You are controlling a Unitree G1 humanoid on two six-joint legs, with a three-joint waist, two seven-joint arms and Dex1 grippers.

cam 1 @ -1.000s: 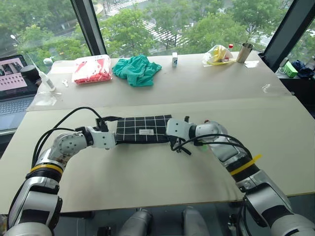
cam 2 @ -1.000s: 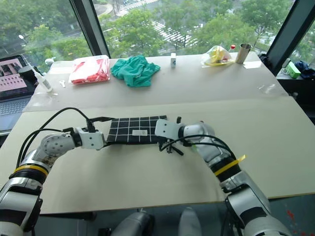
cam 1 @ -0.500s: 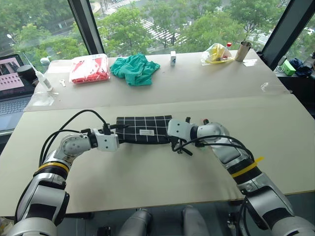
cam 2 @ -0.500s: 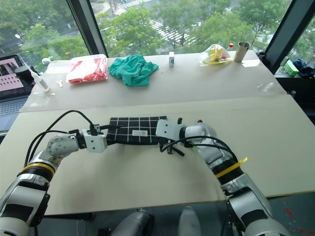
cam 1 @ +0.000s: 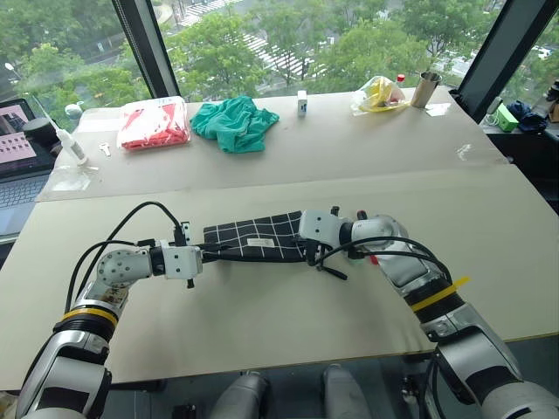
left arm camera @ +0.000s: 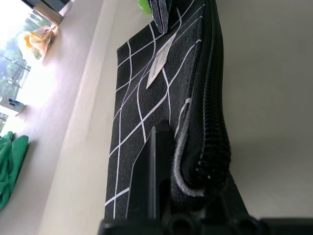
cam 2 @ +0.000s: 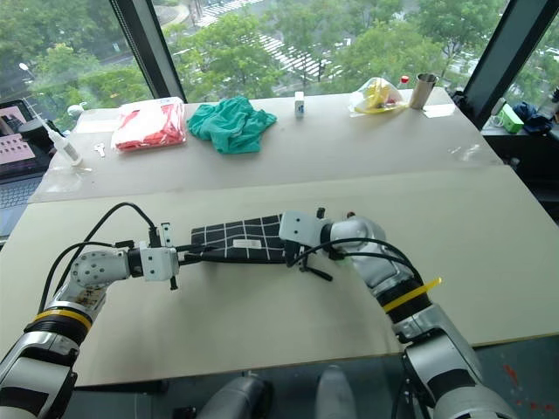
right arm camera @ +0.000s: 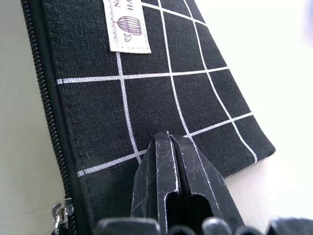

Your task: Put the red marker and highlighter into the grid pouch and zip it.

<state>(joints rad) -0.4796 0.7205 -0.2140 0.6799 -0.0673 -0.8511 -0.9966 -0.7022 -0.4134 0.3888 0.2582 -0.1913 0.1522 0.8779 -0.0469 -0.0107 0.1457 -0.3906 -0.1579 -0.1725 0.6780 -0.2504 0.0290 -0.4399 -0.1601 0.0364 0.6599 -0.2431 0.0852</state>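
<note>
My right gripper is pressing its fingers on the grid pouch's fabric beside the zipper pull, so I will open them and take the zipper pull itself (right arm camera: 62,212).
The grid pouch (cam 1: 258,237) lies flat on the near table, black with white lines and a small white label (right arm camera: 126,24). My left gripper (cam 1: 206,256) is shut on the pouch's left end, and the zippered edge (left arm camera: 212,122) runs away from its fingers. My right gripper (cam 1: 303,247) is shut, its fingertips (right arm camera: 168,147) pressed down on the fabric at the pouch's right end, with the zipper slider (right arm camera: 61,211) beside them. A bit of the light green highlighter (left arm camera: 144,4) peeks out past the pouch's far end, by the right wrist. The red marker is mostly hidden under the right forearm.
On the back table are a red and white packet (cam 1: 157,122), a green cloth (cam 1: 234,122), a small white box (cam 1: 301,103), a yellow bag (cam 1: 380,94) and a metal cup (cam 1: 424,89). A laptop (cam 1: 16,153) sits at far left. Window frames rise behind.
The left gripper went from open to shut on the pouch's left end and drew back a little with a roll of the wrist. The pouch's left end shifted with it. The right gripper stayed put.
</note>
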